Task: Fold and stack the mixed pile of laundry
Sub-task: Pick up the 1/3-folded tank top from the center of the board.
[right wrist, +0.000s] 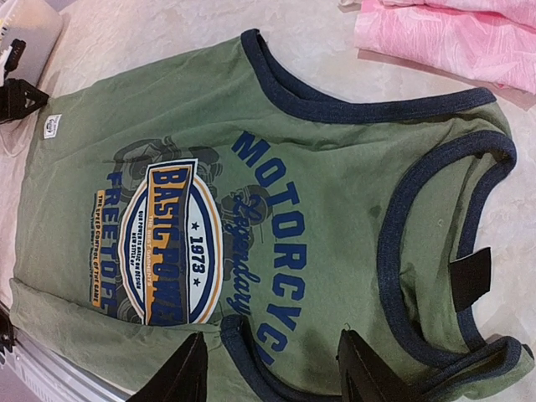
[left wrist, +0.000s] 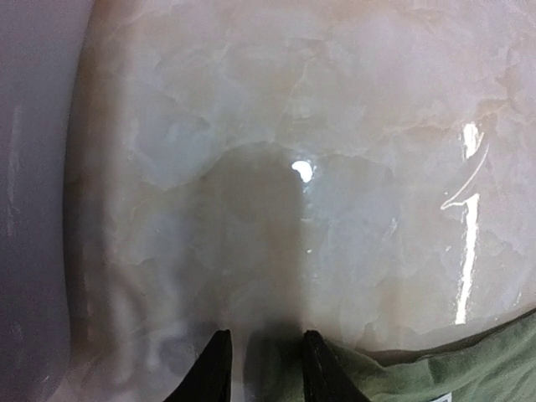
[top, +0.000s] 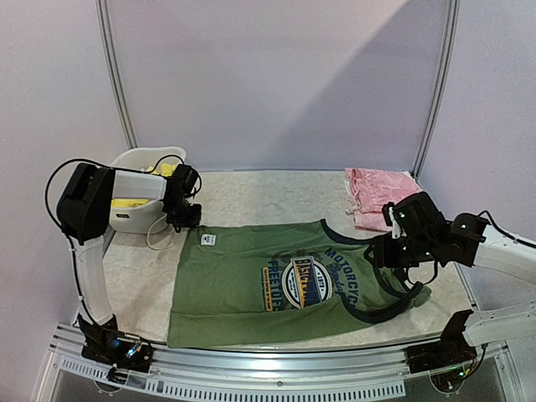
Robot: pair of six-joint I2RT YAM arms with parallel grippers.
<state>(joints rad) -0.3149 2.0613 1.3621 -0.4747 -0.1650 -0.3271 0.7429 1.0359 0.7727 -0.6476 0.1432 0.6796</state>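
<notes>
Next, my right gripper grips the olive-green tank top at the far armpit corner [top: 323, 223] [right wrist: 250, 37], where the navy armhole trim meets the tank top's side edge.
The olive-green tank top [top: 285, 280] with its round blue-orange graphic lies spread flat on the table, straps to the right. It fills the right wrist view [right wrist: 276, 151]. My left gripper [top: 186, 219] is closing on its far left corner, with the green hem [left wrist: 452, 368] between the fingers [left wrist: 322, 373]. My right gripper [top: 378, 251] hovers part open over the chest and armhole [right wrist: 272, 368]. A pink garment [top: 377, 197] lies folded at the back right. Yellow cloth [top: 161, 170] shows in the basket. The dark blue garment is not in view.
The white slotted basket [top: 138, 159] stands at the back left, just behind my left gripper. The pink garment also shows in the right wrist view [right wrist: 444, 38]. A metal rail [top: 276, 364] runs along the table's near edge. Purple walls close the back and sides.
</notes>
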